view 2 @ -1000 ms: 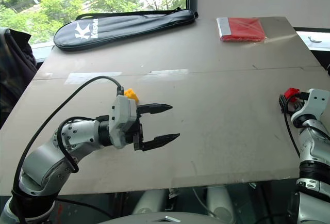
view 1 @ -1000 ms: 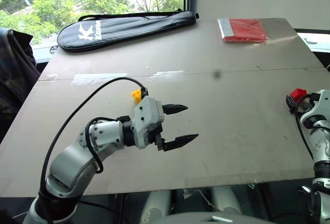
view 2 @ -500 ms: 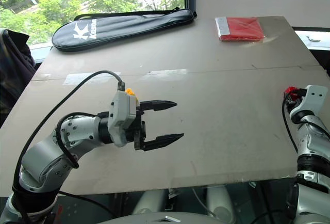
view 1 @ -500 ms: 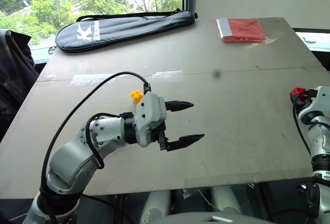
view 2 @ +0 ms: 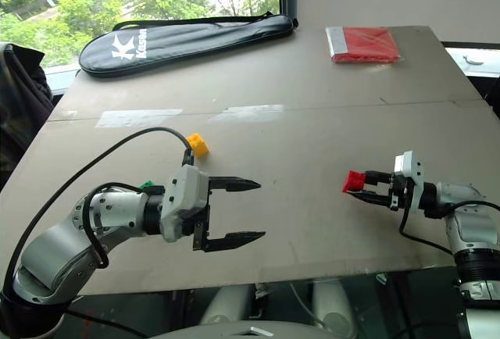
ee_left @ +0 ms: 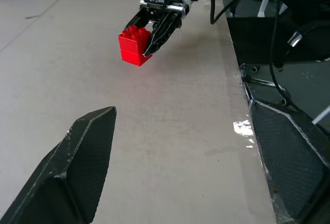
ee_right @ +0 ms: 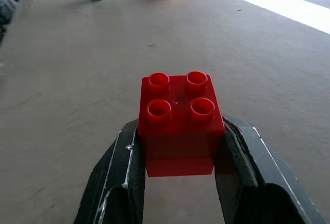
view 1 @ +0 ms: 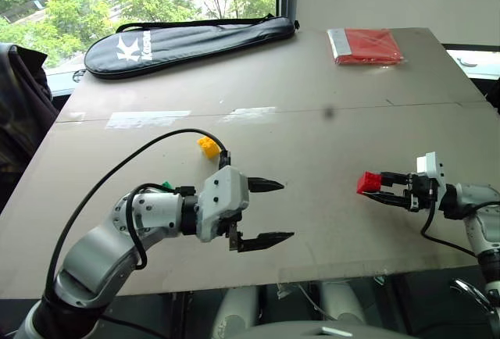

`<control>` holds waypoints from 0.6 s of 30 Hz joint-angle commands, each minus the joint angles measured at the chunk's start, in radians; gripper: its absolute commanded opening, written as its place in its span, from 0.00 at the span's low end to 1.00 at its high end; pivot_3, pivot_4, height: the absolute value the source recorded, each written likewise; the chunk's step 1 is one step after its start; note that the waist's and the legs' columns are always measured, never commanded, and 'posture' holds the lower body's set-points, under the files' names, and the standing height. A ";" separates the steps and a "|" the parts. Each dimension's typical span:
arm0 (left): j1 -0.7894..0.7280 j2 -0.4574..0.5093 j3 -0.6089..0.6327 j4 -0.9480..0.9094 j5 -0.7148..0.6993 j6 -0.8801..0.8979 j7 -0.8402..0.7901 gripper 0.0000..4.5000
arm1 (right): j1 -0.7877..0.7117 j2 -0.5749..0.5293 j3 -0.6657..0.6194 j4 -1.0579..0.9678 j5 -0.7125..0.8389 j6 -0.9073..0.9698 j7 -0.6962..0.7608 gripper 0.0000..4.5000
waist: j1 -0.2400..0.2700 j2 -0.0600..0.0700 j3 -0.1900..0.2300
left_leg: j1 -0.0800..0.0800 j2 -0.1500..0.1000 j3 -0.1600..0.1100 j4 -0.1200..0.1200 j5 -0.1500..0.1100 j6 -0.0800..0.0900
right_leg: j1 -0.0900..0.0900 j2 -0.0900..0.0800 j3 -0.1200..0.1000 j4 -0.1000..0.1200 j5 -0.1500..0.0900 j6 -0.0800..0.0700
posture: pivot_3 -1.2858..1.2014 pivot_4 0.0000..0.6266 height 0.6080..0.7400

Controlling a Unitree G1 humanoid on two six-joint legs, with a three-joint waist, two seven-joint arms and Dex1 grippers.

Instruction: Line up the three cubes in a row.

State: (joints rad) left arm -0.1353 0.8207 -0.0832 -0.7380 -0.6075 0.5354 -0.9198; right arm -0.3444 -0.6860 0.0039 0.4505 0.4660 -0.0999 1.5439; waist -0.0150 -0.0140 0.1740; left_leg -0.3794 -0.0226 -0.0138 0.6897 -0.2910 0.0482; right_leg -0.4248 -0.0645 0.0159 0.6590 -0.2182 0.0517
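The red cube will go down on the bare grey table (view 1: 354, 186) just beyond the fingertips of my right gripper.
My right gripper (view 1: 378, 189) is shut on the red cube (view 1: 369, 182), holding it low over the right part of the grey table (view 1: 336, 144) and pointing left. In the right wrist view the red cube (ee_right: 180, 123) sits studs-up between the two fingers. The yellow cube (view 1: 208, 146) stands left of the middle of the table. The green cube (view 1: 166, 186) peeks out just behind my left forearm, nearer the front. My left gripper (view 1: 286, 211) hangs open and empty over the front middle, pointing right toward the red cube (ee_left: 135, 45).
A black racket bag (view 1: 187, 42) lies along the far left edge and a flat red packet (view 1: 367, 45) at the far right. A dark garment (view 1: 19, 105) hangs off the left side. A pale tape strip (view 1: 148, 119) crosses the table.
My right gripper has swung in from the table's right edge toward the middle with the red cube and now points left. The left gripper eased back slightly, uncovering the green cube.
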 commanded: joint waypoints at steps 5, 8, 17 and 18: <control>-0.007 0.003 0.021 0.012 0.050 -0.038 0.003 0.94 | -0.134 -0.085 0.269 0.132 0.087 -0.183 0.071 0.29 | 0.003 -0.001 0.001 | -0.002 0.000 -0.003 -0.001 0.000 0.000 | 0.000 -0.002 -0.003 -0.001 0.002 0.003 | 0.52 0.24 0.65; 0.009 -0.007 0.024 -0.004 0.054 -0.034 0.021 0.94 | -0.184 -0.094 0.354 0.191 0.087 -0.274 0.071 0.29 | 0.002 -0.001 0.001 | -0.004 0.000 -0.004 -0.001 0.000 -0.001 | -0.001 -0.006 -0.004 -0.003 0.003 0.003 | 0.52 0.24 0.65; 0.066 -0.017 0.031 -0.020 0.069 -0.056 0.046 0.94 | -0.276 -0.080 0.437 0.346 0.141 -0.353 0.071 0.29 | 0.004 -0.002 0.002 | -0.004 0.000 -0.005 -0.001 0.000 -0.001 | -0.001 -0.007 -0.003 -0.003 0.001 -0.001 | 0.52 0.24 0.65; 0.072 -0.018 0.031 -0.018 0.072 -0.060 0.046 0.94 | -0.288 -0.075 0.437 0.367 0.140 -0.356 0.071 0.29 | 0.004 -0.002 0.002 | -0.004 0.000 -0.005 -0.001 0.000 -0.001 | -0.001 -0.007 -0.003 -0.003 0.001 -0.002 | 0.52 0.24 0.65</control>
State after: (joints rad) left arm -0.0687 0.8060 -0.0772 -0.7214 -0.5370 0.5020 -0.8762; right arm -0.6162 -0.7566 0.4520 0.7986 0.5953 -0.4364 1.5623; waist -0.0106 -0.0160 0.1760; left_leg -0.3832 -0.0229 -0.0190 0.6890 -0.2905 0.0468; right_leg -0.4256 -0.0718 0.0125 0.6558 -0.2172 0.0497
